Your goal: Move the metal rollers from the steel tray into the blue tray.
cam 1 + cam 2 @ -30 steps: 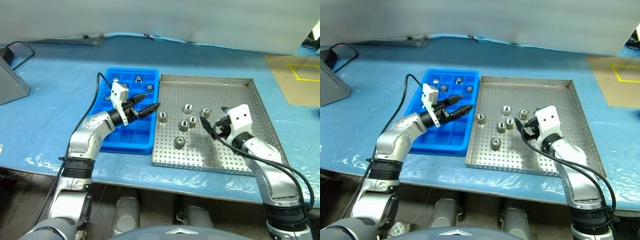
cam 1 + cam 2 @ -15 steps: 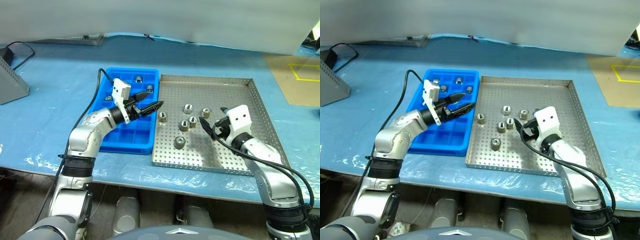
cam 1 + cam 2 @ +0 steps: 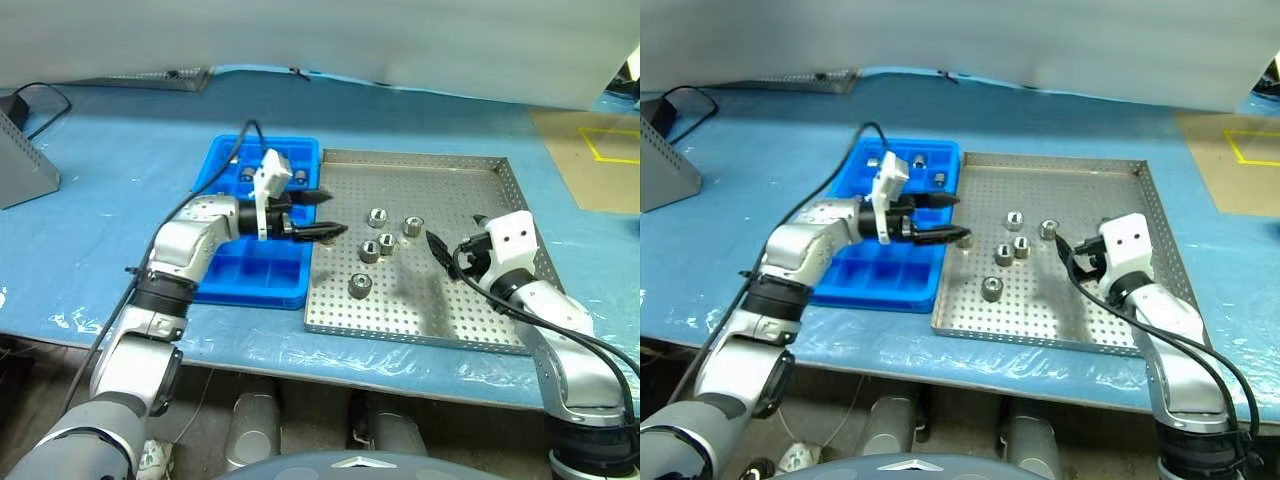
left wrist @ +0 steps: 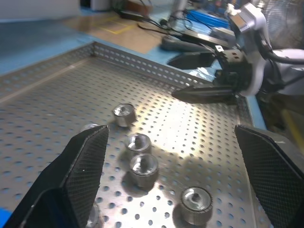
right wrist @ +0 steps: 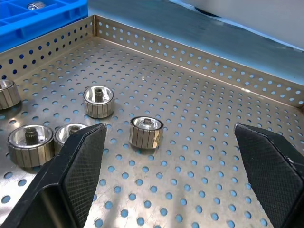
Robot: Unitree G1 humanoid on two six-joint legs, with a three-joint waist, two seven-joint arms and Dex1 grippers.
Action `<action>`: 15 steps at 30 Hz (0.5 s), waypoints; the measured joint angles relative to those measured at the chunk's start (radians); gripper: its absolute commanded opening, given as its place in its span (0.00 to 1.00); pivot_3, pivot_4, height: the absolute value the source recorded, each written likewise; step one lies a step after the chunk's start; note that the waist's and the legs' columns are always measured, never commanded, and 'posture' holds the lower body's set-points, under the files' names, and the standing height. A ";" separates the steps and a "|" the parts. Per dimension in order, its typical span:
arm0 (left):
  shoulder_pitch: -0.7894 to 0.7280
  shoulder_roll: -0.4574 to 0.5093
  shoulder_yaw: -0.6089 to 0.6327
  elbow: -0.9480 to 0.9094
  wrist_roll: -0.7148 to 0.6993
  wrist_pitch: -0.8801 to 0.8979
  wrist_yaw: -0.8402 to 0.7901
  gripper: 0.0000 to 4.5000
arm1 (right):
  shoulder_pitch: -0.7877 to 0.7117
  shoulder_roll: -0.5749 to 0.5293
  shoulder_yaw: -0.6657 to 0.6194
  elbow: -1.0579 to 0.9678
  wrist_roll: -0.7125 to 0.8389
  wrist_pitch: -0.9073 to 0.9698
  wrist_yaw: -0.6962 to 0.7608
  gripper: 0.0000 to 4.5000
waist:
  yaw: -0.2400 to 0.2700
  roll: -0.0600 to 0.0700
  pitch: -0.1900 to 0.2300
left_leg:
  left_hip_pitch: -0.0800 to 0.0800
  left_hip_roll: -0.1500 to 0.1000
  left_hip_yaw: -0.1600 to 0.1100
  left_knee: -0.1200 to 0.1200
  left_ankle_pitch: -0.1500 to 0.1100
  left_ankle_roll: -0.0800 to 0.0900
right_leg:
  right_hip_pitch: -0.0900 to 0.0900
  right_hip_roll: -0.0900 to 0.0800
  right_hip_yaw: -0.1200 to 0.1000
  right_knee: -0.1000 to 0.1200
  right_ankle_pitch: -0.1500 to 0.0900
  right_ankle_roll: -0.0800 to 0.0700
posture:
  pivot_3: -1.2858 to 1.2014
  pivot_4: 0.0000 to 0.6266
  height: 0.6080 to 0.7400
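I should close my left gripper around the sides of the metal roller (image 3: 360, 287) (image 4: 196, 207) that stands apart from the others, closest to the steel tray's near edge.
The steel tray (image 3: 470, 180) lies right of the blue tray (image 3: 228, 272). Several metal rollers stand loose in the steel tray's left half, such as one (image 3: 377, 215), a second (image 3: 411, 226) and a nearer one (image 3: 359, 285). A few more rollers (image 3: 920, 160) sit in the blue tray's far compartments. My left gripper (image 3: 336, 213) points right over the steel tray's left rim, open and empty, its near finger over a roller (image 3: 962, 240). My right gripper (image 3: 455, 229) hangs open and empty over the tray's right half, clear of the rollers (image 5: 147, 132).
Blue sheeting (image 3: 100, 200) covers the table around both trays. A grey box (image 3: 20, 160) stands at the far left edge. The steel tray's raised rim (image 5: 199, 61) borders the bare perforated floor to the right of the rollers.
My left gripper swung right, from above the blue tray to over the steel tray's left rim. My right gripper drew back to the right, away from the rollers.
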 measured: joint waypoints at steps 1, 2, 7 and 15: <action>-0.030 -0.011 -0.020 0.051 0.021 -0.032 -0.038 1.00 | 0.012 0.007 0.002 -0.012 0.000 0.001 -0.003 1.00 | 0.000 0.000 0.000 | 0.000 0.000 0.000 0.000 0.000 0.000 | 0.000 0.000 0.000 0.000 -0.001 0.002 | 0.49 0.24 1.00; -0.069 -0.024 -0.042 0.111 0.046 -0.071 -0.083 1.00 | 0.026 0.016 0.007 -0.025 0.000 0.004 -0.005 1.00 | -0.001 0.000 0.000 | 0.000 0.000 0.000 0.000 0.000 0.000 | 0.000 0.000 0.000 0.000 -0.002 0.004 | 0.49 0.24 1.00; -0.216 -0.099 -0.132 0.358 0.165 -0.266 -0.275 1.00 | 0.084 0.027 0.022 -0.097 0.033 0.034 0.010 1.00 | -0.004 0.000 0.000 | 0.002 -0.001 0.000 0.000 0.000 0.000 | 0.003 0.000 0.000 -0.002 -0.001 0.004 | 0.46 0.24 1.00; -0.325 -0.196 -0.211 0.705 0.376 -0.589 -0.369 1.00 | 0.202 0.024 0.013 -0.184 0.102 0.061 0.059 1.00 | -0.028 -0.001 0.000 | 0.003 -0.001 0.000 0.000 -0.002 0.004 | 0.006 0.000 -0.001 -0.006 -0.001 0.008 | 0.43 0.24 1.00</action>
